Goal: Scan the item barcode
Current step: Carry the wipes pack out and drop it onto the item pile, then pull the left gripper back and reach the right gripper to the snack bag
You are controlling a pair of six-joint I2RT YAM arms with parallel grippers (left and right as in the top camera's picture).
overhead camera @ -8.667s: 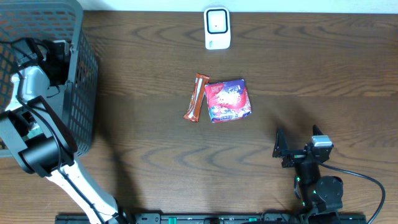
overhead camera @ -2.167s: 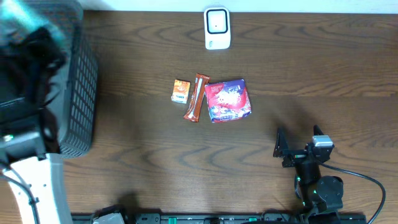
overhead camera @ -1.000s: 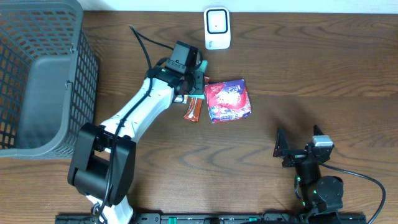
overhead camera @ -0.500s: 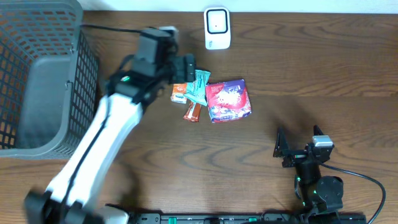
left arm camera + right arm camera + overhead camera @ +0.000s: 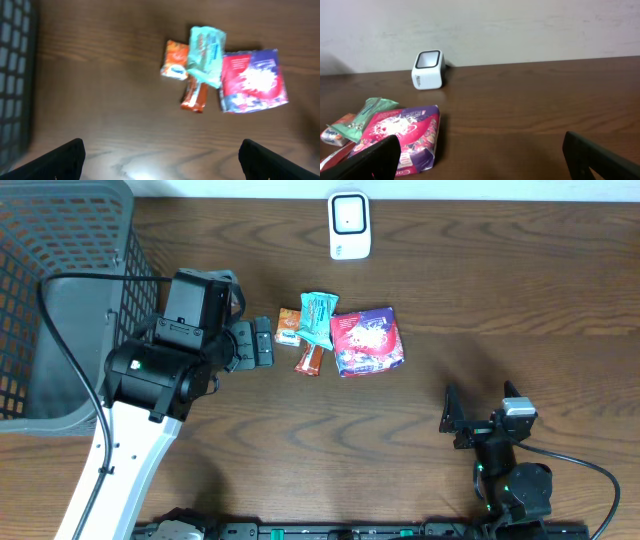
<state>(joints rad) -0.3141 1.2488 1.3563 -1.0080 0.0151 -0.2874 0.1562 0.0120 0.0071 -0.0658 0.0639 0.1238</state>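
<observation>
The red-and-purple bag is next for my right gripper, which should go there and close on the bag's side edge (image 5: 396, 346) (image 5: 432, 144) farthest from the teal packet.
Several items lie in a cluster at the table's middle: a teal packet (image 5: 318, 320) resting partly on a brown bar (image 5: 312, 360), a small orange packet (image 5: 289, 326) and a red-and-purple bag (image 5: 367, 340). The white barcode scanner (image 5: 349, 225) stands at the far edge. My left gripper (image 5: 255, 345) hovers just left of the cluster, open and holding nothing; its wrist view shows the teal packet (image 5: 206, 55) ahead of the gripper (image 5: 162, 167). My right gripper (image 5: 480, 408) rests open near the front right, facing the bag (image 5: 402, 132) and scanner (image 5: 428, 69).
A dark mesh basket (image 5: 60, 300) fills the left end of the table, right behind my left arm. Its wall (image 5: 12, 75) shows at the left edge of the left wrist view. A pale wall runs behind the scanner.
My left gripper opened, let go of the teal packet onto the cluster, and drew back to the left. The right arm has not moved.
</observation>
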